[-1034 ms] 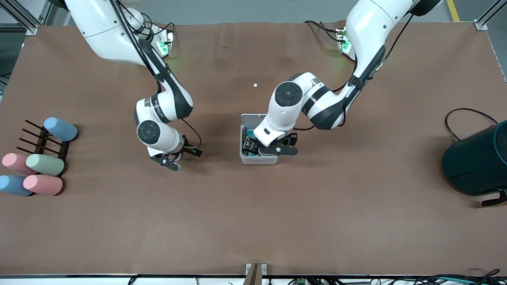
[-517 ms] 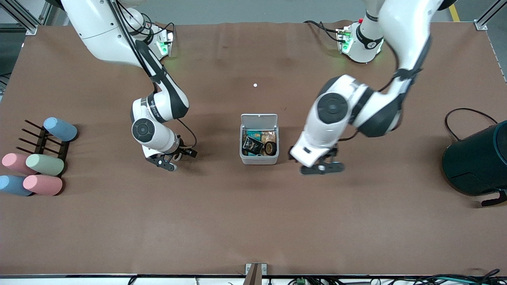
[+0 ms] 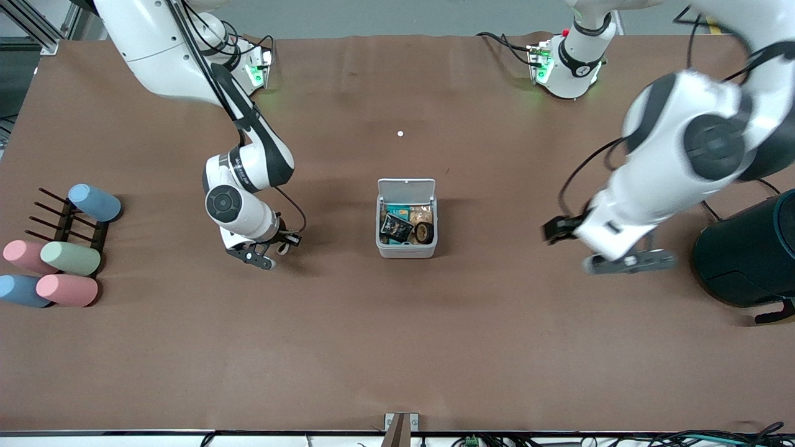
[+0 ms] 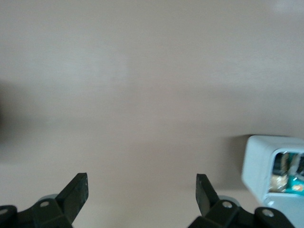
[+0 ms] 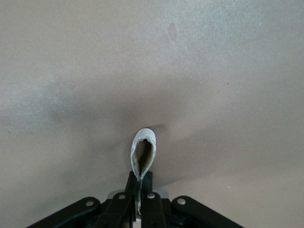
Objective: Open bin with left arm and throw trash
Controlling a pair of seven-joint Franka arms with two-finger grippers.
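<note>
Next, my right gripper sets the pale loop down in the space that lies between the dark snack wrapper and the black tape ring (image 3: 414, 238).
The small white-grey bin (image 3: 406, 248) stands mid-table with its lid (image 3: 407, 187) raised. Inside lie a dark snack wrapper (image 3: 396, 227) and a black tape ring (image 3: 424, 232). My right gripper (image 3: 264, 254) is low over the cloth, beside the bin toward the right arm's end of the table. In the right wrist view this gripper (image 5: 141, 178) is shut on a wide white band, pinched at one end with its loop (image 5: 142, 152) standing open. My left gripper (image 3: 627, 264) hangs open over the table beside the dark teal container. The left wrist view shows it (image 4: 142, 183) empty, the bin (image 4: 275, 175) at the frame's edge.
A dark teal rounded container (image 3: 748, 254) with a black cable sits at the left arm's end. Several pastel cylinders (image 3: 68, 257) and a dark rack (image 3: 65, 220) lie at the right arm's end. A tiny white speck (image 3: 400, 133) lies farther from the front camera than the bin.
The left arm swung from above the bin toward its own end of the table, uncovering the bin's inside. The right gripper closed on the wide white band and shifted slightly.
</note>
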